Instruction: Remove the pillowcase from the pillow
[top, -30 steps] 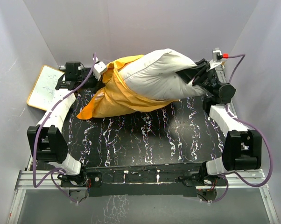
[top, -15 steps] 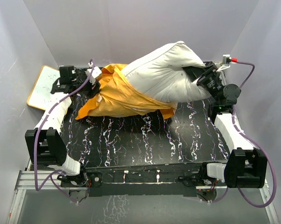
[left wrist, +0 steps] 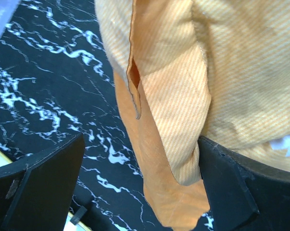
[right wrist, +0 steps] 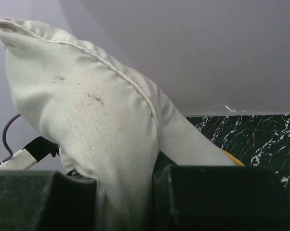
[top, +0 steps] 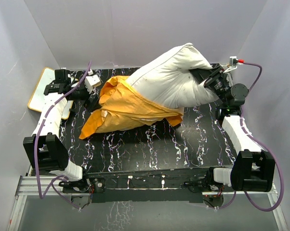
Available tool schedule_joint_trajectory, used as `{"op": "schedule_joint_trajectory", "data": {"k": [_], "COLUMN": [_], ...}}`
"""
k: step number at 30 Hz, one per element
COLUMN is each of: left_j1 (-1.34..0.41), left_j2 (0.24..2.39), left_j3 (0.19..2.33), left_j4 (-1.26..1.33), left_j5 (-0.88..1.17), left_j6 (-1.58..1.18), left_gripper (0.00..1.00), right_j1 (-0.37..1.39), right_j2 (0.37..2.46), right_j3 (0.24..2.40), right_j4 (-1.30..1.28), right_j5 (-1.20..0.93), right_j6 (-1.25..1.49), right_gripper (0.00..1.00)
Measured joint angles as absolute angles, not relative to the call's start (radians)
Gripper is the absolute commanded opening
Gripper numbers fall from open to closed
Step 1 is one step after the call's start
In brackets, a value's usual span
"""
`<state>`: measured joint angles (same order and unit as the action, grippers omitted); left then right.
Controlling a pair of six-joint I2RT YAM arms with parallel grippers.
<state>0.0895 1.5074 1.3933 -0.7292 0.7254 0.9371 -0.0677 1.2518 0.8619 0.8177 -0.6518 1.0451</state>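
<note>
My left gripper is going to close on the hanging fold (top: 101, 109) (left wrist: 181, 161) at the orange pillowcase's end that is nearest the whiteboard.
The off-white pillow (top: 169, 79) is lifted at its right end, and my right gripper (top: 204, 77) is shut on that corner. In the right wrist view the pillow (right wrist: 87, 110) is pinched between the dark fingers of the right gripper (right wrist: 123, 202). The orange pillowcase (top: 125, 108) still covers the pillow's lower left end and lies slumped on the black marbled table (top: 150, 144). My left gripper (top: 93, 98) stands open at the case's left edge. In the left wrist view a fold of pillowcase (left wrist: 178, 120) hangs between the wide jaws of the left gripper (left wrist: 140, 192), brushing the right finger (left wrist: 241, 187).
A white whiteboard (top: 41, 89) with a wooden frame lies at the table's far left, under the left arm. Grey walls close in on the left, back and right. The right arm's purple cable (top: 251, 65) runs near the right wall.
The left gripper has opened, let go of the pillowcase and drawn back to the left. The case has sagged onto the table. The right gripper raised the pillow's end, then held still.
</note>
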Motion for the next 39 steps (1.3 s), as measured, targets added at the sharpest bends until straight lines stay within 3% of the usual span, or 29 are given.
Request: {"op": "schedule_joint_trajectory", "data": {"k": [4, 9, 14, 20, 23, 26, 29, 39], "left_j1": [0.114, 0.127, 0.132, 0.216, 0.119, -0.039, -0.075, 0.287], "left_j2": [1.511, 1.462, 1.526, 1.508, 1.454, 1.416, 1.399, 1.559], "left_j3": [1.361, 1.209, 1.386, 1.585, 1.581, 1.581, 1.588, 1.593], "left_j4": [-0.787, -0.433, -0.295, -0.368, -0.406, -0.478, -0.591, -0.837], "left_j5": [0.752, 0.594, 0.454, 0.751, 0.874, 0.93, 0.919, 0.814], "left_j6": [1.014, 0.888, 0.672, 0.369, 0.27, 0.317, 0.444, 0.858], "left_gripper": [0.97, 0.97, 0.97, 0.97, 0.97, 0.97, 0.97, 0.97], "right_j1": [-0.067, -0.067, -0.068, -0.109, -0.125, -0.125, -0.123, -0.123], "right_j2": [1.252, 1.254, 1.312, 1.355, 1.355, 1.355, 1.355, 1.406], "right_j3": [0.862, 0.862, 0.862, 0.862, 0.862, 0.861, 0.86, 0.858], "right_j4": [0.8, 0.768, 0.902, 1.031, 1.041, 1.037, 1.037, 1.204], "right_j5": [-0.685, -0.71, -0.736, -0.719, -0.702, -0.681, -0.674, -0.73], "right_j6": [1.011, 0.957, 0.999, 1.052, 1.053, 1.049, 1.049, 1.138], "right_gripper": [0.08, 0.08, 0.08, 0.08, 0.08, 0.08, 0.08, 0.08]}}
